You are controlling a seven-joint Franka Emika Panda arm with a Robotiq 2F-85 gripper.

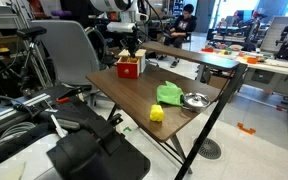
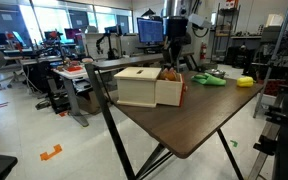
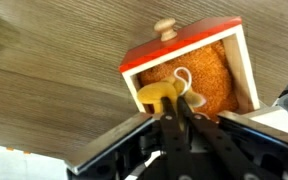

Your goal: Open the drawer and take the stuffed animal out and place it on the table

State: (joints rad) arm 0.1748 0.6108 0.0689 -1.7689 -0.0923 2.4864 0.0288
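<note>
The stuffed animal will leave my gripper on the bare table (image 1: pixel 151 70) (image 3: pixel 59 73), in the spot that lies between the open drawer and the green cloth.
The drawer (image 3: pixel 199 38) is pulled open; its red front with a pale knob shows in the wrist view. An orange cloth lies inside it, with a yellow stuffed toy held above the cloth. My gripper (image 3: pixel 175 101) is above the drawer and is shut on the yellow toy. In both exterior views the gripper (image 1: pixel 132 50) (image 2: pixel 174 62) hangs right over the small red, tan-topped box (image 1: pixel 129 67) (image 2: pixel 142 86) on the dark brown folding table (image 1: pixel 134 100) (image 2: pixel 184 125).
A green cloth (image 1: pixel 170 94) (image 2: pixel 210 79), a yellow object (image 1: pixel 156 113) (image 2: pixel 245 81) and a metal bowl (image 1: pixel 194 100) lie on the table beside the box. Chairs, workbenches and equipment stand around the table.
</note>
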